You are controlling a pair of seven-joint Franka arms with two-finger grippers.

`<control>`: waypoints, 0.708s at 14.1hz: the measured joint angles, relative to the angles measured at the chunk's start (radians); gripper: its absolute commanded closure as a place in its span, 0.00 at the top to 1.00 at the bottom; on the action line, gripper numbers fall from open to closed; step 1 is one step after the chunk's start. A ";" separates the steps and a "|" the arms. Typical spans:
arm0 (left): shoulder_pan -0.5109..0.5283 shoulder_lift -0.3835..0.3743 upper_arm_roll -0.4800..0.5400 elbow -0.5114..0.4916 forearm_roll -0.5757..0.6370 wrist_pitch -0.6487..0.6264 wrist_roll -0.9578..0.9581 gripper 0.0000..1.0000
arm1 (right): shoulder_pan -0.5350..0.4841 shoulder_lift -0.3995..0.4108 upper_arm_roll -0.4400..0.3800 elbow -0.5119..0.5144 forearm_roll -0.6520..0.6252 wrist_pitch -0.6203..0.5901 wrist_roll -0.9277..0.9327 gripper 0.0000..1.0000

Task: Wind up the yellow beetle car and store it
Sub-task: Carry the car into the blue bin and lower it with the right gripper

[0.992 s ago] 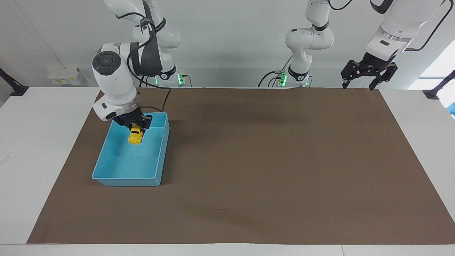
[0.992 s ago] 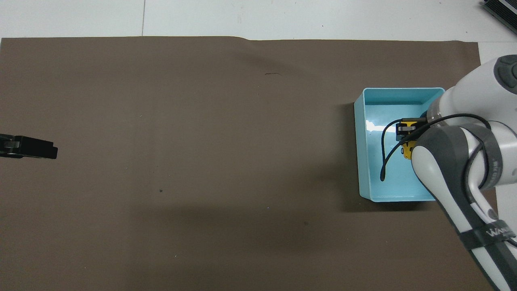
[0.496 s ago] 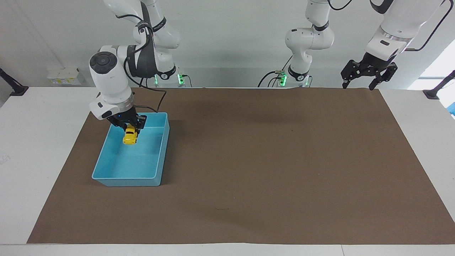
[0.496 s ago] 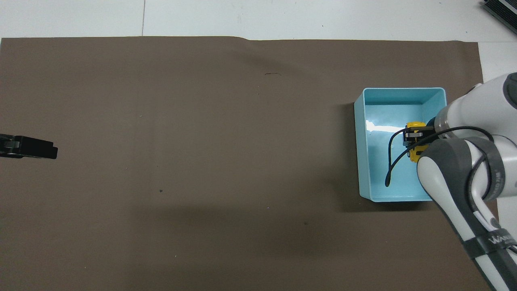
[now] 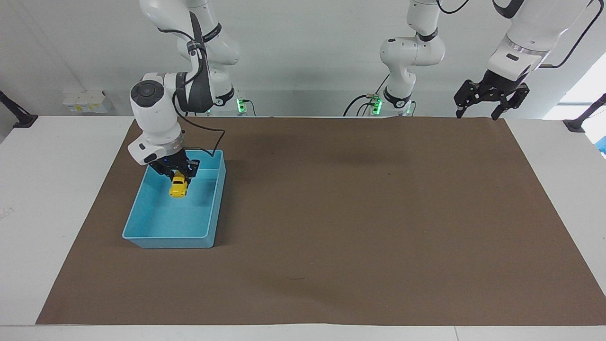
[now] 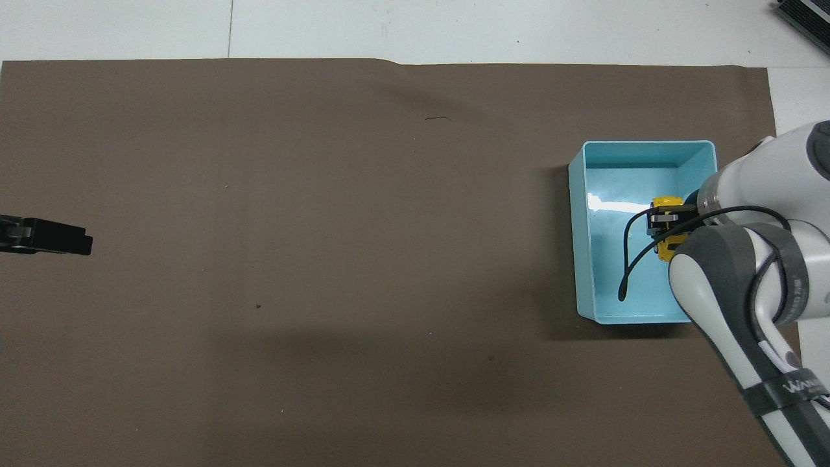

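Note:
The robot's right gripper will release the yellow beetle car near the middle of the light blue bin's bottom (image 6: 634, 251).
The yellow beetle car (image 5: 178, 187) hangs nose-down inside the light blue bin (image 5: 165, 235), in the half nearer the robots. My right gripper (image 5: 179, 180) is shut on its upper end. Whether the car touches the bin's floor I cannot tell. In the overhead view only bits of the yellow beetle car (image 6: 664, 203) show around the right gripper (image 6: 663, 224) and its cable, inside the blue bin (image 6: 577, 227). My left gripper (image 5: 476, 114) waits open and raised over the mat's corner at the left arm's end, holding nothing; its tip (image 6: 65, 240) shows at the overhead view's edge.
A brown mat (image 5: 360, 213) covers most of the white table (image 5: 47, 189). The bin stands on the mat toward the right arm's end. A black cable (image 6: 626, 259) from the right wrist dangles into the bin.
My right arm's wrist has swung and the car has shifted slightly within the bin, ending a little lower. The grip on the car is unchanged. The left arm has not moved.

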State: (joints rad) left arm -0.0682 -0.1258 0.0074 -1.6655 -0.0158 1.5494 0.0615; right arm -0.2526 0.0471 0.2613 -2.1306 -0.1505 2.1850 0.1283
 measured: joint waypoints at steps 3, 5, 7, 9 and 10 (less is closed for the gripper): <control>0.000 0.000 0.000 0.000 0.000 0.000 0.000 1.00 | -0.007 0.004 0.000 -0.054 0.000 0.076 0.000 0.00; 0.000 0.000 0.000 0.000 0.000 0.000 0.000 1.00 | -0.018 0.008 0.000 -0.082 0.000 0.118 0.000 0.00; 0.000 0.000 0.000 0.000 0.000 0.000 0.000 1.00 | -0.026 0.023 0.000 -0.108 0.000 0.169 0.000 0.00; 0.000 0.000 0.000 0.000 0.000 0.000 0.000 1.00 | -0.038 0.049 0.000 -0.125 0.000 0.214 0.000 0.00; 0.000 0.000 0.000 0.000 0.000 0.000 0.000 1.00 | -0.043 0.063 0.000 -0.130 0.000 0.235 0.000 0.00</control>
State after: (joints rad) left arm -0.0682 -0.1258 0.0074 -1.6655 -0.0158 1.5493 0.0615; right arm -0.2957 0.1100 0.2611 -2.2605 -0.1505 2.4197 0.1283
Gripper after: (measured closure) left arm 0.000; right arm 0.537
